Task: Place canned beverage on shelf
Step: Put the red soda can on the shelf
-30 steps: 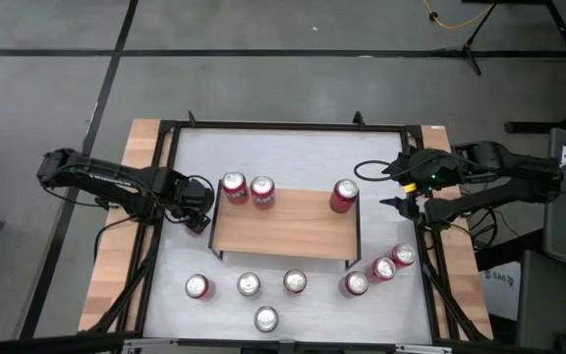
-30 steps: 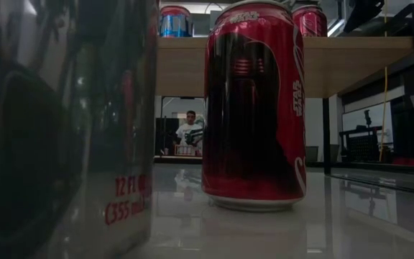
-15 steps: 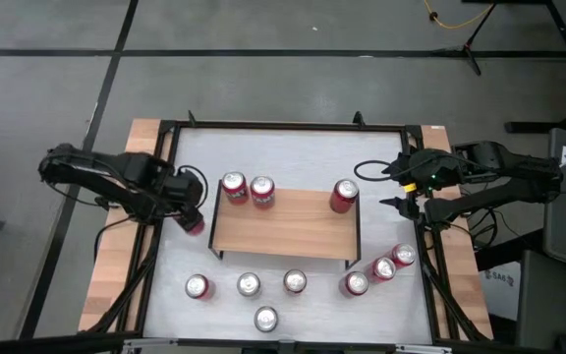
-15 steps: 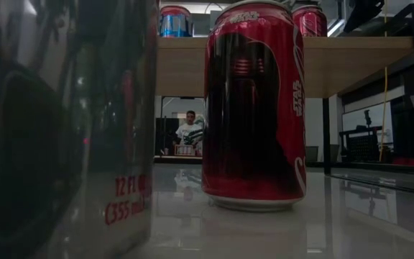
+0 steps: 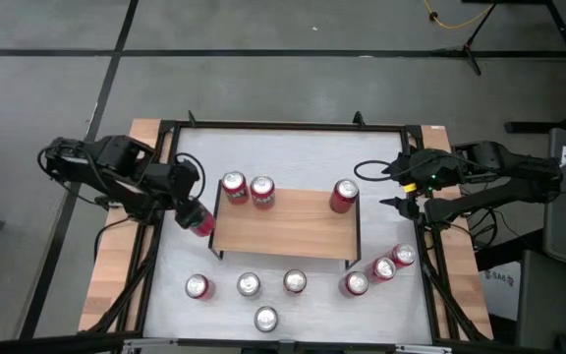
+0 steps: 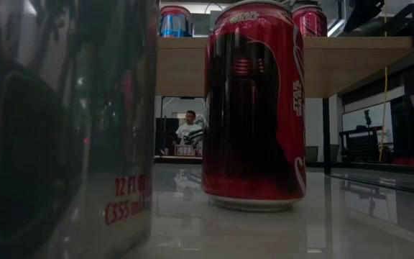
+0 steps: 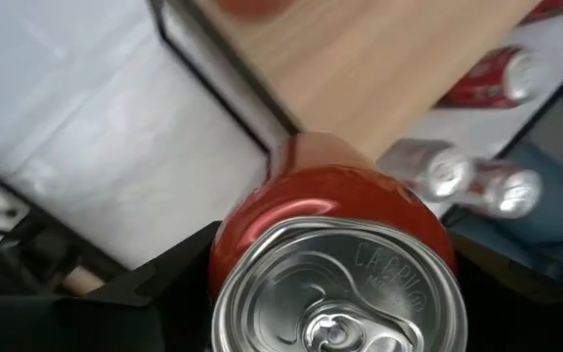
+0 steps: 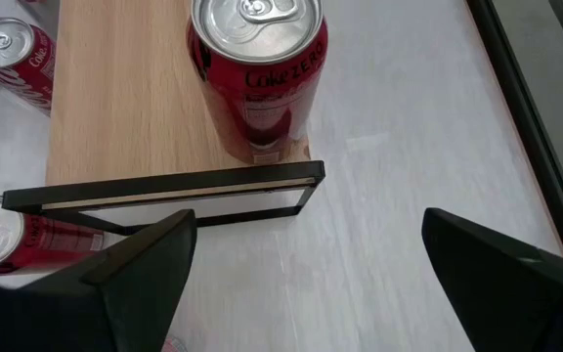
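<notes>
Next, my left gripper puts the red can down on the plank's near corner (image 5: 226, 234) (image 7: 350, 125), in front of the paired cans. The red can is now just off the shelf's end.
My left gripper (image 5: 193, 208) is shut on a red can (image 5: 201, 223) just off the left end of the shelf (image 5: 283, 226), a light wooden plank on thin black legs. The can's silver top (image 7: 335, 298) faces the left wrist camera. Three red cans (image 5: 234, 187) (image 5: 261, 191) (image 5: 343, 195) stand on the plank. My right gripper (image 5: 401, 192) is open and empty beside the shelf's right end, near the rightmost shelf can (image 8: 257, 73). My left gripper pinches the can between its two fingers (image 7: 159, 288), which lie on opposite sides of the can's wall near its top rim (image 7: 225, 256). The fingers slant down toward the table's right and near side. The can is tilted, with its top toward the wrist.
Several more red cans stand on the white table in front of the shelf (image 5: 249, 285) (image 5: 294, 282) and off its near right corner (image 5: 382, 268). In the low view one red can (image 6: 254, 108) stands before the plank and a dark can (image 6: 63, 129) fills the left.
My left gripper has drawn back a little toward the table's left edge and risen, keeping the can in its fingers. The can has tipped and now shows more of its side from above.
</notes>
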You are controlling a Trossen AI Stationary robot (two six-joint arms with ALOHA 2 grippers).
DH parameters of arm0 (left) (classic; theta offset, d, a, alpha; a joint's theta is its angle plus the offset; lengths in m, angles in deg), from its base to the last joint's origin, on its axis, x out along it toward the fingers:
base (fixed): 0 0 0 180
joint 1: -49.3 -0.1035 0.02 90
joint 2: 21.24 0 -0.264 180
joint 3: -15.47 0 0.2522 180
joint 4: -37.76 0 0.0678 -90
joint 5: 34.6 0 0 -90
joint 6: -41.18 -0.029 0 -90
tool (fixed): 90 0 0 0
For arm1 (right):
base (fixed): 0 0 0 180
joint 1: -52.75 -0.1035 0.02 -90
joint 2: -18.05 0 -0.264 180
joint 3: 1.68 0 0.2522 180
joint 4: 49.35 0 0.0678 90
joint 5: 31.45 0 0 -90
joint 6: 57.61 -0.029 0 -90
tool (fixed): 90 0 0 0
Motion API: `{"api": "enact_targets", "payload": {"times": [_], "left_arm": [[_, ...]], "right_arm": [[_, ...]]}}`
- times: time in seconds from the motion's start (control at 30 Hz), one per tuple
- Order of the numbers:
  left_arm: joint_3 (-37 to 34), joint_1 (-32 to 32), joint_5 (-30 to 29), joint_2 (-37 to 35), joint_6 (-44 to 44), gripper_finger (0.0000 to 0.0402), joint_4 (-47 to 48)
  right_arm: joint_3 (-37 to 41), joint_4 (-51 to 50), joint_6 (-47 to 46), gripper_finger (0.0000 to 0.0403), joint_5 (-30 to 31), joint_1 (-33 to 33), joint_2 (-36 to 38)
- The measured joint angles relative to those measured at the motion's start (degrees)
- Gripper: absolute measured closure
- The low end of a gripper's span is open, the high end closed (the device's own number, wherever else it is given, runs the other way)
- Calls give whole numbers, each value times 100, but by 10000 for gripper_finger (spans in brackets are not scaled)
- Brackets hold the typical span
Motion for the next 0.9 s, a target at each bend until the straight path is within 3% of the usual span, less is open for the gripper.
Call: {"api": "enact_targets", "payload": {"times": [0.2,0.53,0.9], "left_arm": [[540,95,-161,569,-321,119,-8],[851,161,-163,1596,-1322,119,-133],[968,157,-365,2055,-1961,119,-119]], "right_arm": [[0,0,1,15,0,0,1],[0,1,2,15,0,0,0],[0,0,1,15,1,0,0]]}}
